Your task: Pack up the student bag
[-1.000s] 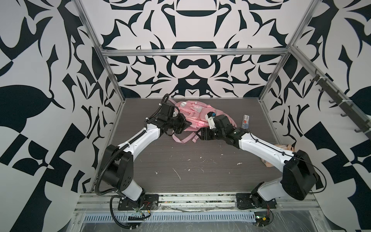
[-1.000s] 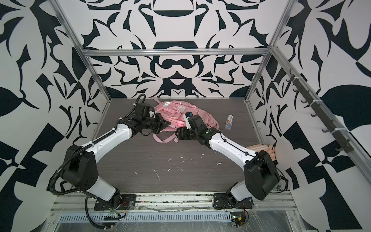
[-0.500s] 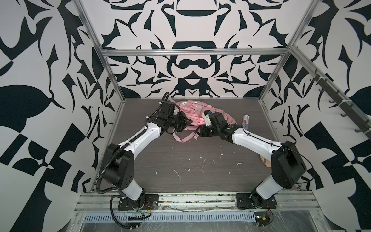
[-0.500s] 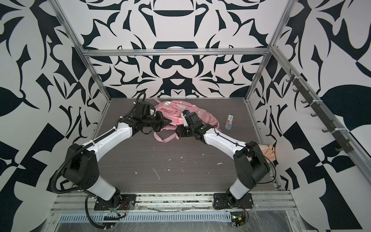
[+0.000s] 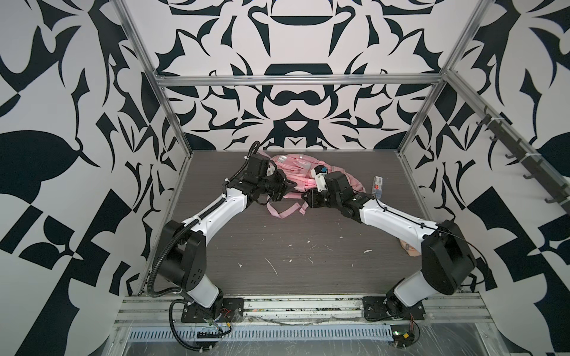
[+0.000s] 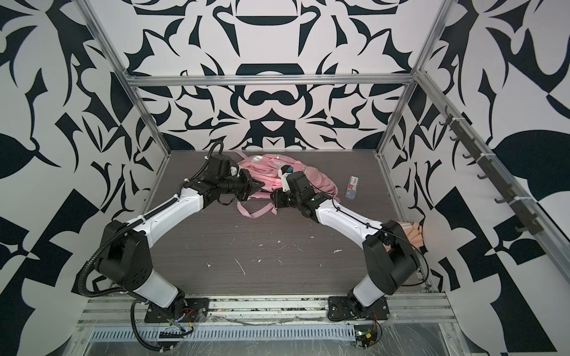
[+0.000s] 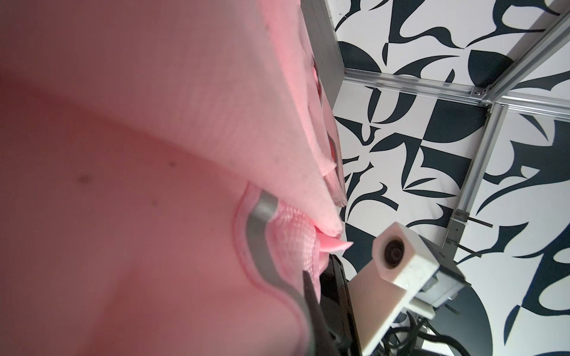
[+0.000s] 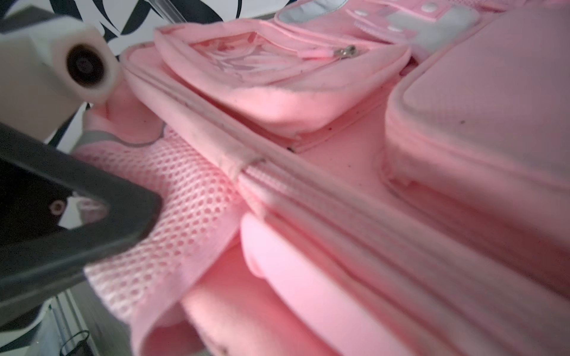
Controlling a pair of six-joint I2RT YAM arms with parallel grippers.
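The robot's left gripper will let go of the student bag flat on the table [image 5: 285, 191], just behind the trailing pink straps. The bag now lies at the table's back.
The student bag [image 5: 300, 168] [image 6: 271, 171], a soft pink backpack, lies at the back of the table in both top views. Its pink straps [image 5: 283, 212] trail toward the front. My left gripper [image 5: 290, 185] [image 6: 259, 185] is shut on the bag's left edge, where the mesh fabric [image 8: 185, 222] and a grey strip [image 7: 259, 234] bunch around one dark finger [image 8: 101, 212]. My right gripper [image 5: 306, 197] [image 6: 274, 196] sits against the bag's near edge beside the straps. Pink fabric [image 8: 308, 292] fills the right wrist view, save for a dark jaw of my left gripper at the left.
A small clear box with a red label [image 5: 378, 186] [image 6: 353, 186] lies right of the bag. A beige-peach pouch [image 5: 408, 248] [image 6: 411, 231] sits at the right wall, partly behind the right arm. A hook rail [image 5: 521, 163] runs along the right wall.
My right gripper has moved slightly toward the back, in against the bag's near edge. My left gripper has kept its hold and lifted the bag's edge slightly.
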